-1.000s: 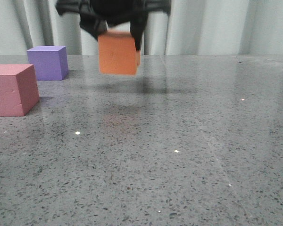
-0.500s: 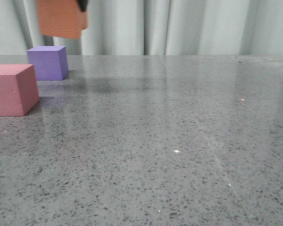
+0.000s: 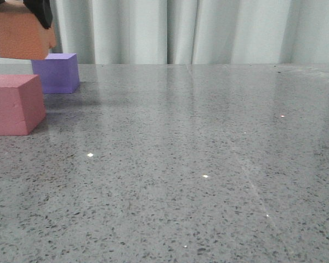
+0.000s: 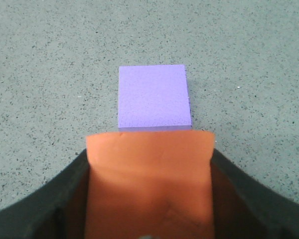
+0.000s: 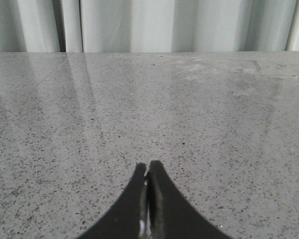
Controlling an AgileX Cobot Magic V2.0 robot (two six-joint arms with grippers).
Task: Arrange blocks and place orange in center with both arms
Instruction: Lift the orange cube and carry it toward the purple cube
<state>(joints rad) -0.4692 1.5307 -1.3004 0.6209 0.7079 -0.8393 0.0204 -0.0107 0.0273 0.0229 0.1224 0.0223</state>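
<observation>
My left gripper is to let go of the orange cube on the table (image 3: 47,86) between the pink-red cube and the purple cube.
My left gripper (image 3: 22,11) is shut on the orange cube (image 3: 21,36) and holds it in the air at the far left, above and in front of the purple cube (image 3: 56,72). In the left wrist view the orange cube (image 4: 149,184) fills the space between my black fingers (image 4: 249,199), and the purple cube (image 4: 154,97) lies on the table just beyond it. The pink-red cube (image 3: 13,104) sits on the table at the left, nearer than the purple one. My right gripper (image 5: 148,169) is shut and empty over bare table; it does not show in the front view.
A grey speckled table (image 3: 197,164) reaches back to a pale curtain (image 3: 208,30). The right wrist view shows the table's far edge (image 5: 189,52) against the same curtain.
My left gripper has carried the orange cube from the middle of the table up and leftward, then a little lower, to above the purple cube. The other cubes have not moved.
</observation>
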